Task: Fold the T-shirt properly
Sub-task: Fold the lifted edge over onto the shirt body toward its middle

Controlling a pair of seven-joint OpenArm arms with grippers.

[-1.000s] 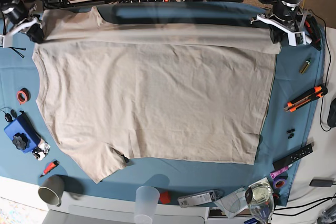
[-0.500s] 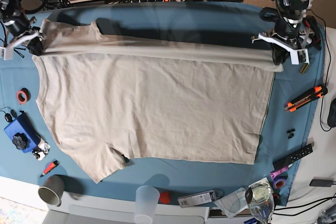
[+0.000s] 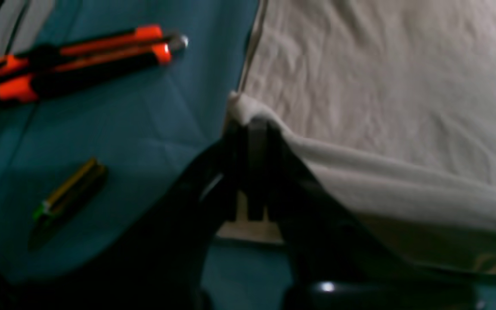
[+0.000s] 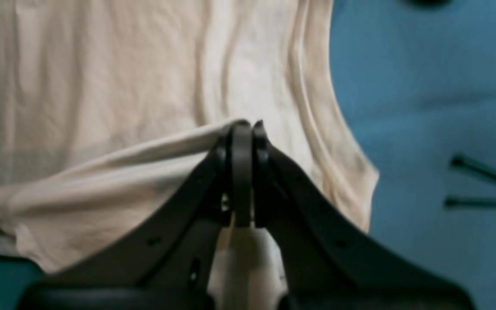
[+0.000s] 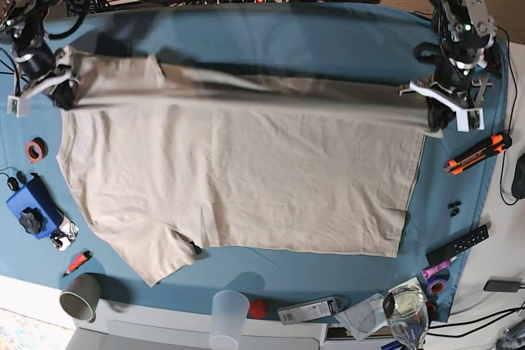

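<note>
Next, my right gripper lets go of the lifted fold on the flat beige T-shirt (image 5: 88,154) next to the red tape ring.
The beige T-shirt (image 5: 246,170) lies spread on the blue tablecloth (image 5: 328,38), collar to the left and hem to the right. Its far edge is lifted and stretched in a taut fold between both grippers. At the hem-side corner on the right, my left gripper (image 5: 435,116) is shut on the cloth; the wrist view shows its jaws (image 3: 252,125) pinching the fabric edge. My right gripper (image 5: 59,92) on the left is shut on the shoulder area near the collar, with a fold of T-shirt (image 4: 101,86) caught in the gripper (image 4: 243,127).
An orange-black utility knife (image 5: 477,153) and a small green-gold cylinder (image 3: 69,193) lie right of the hem. A red tape ring (image 5: 34,150) and a blue device (image 5: 31,206) sit at the left. Two cups (image 5: 80,295) (image 5: 229,313) stand at the front edge. Black ties (image 4: 485,181) lie past the collar.
Both grippers have moved toward the near side with the shirt's far edge, drawing the lifted fold further over the shirt's body. More blue cloth shows behind it.
</note>
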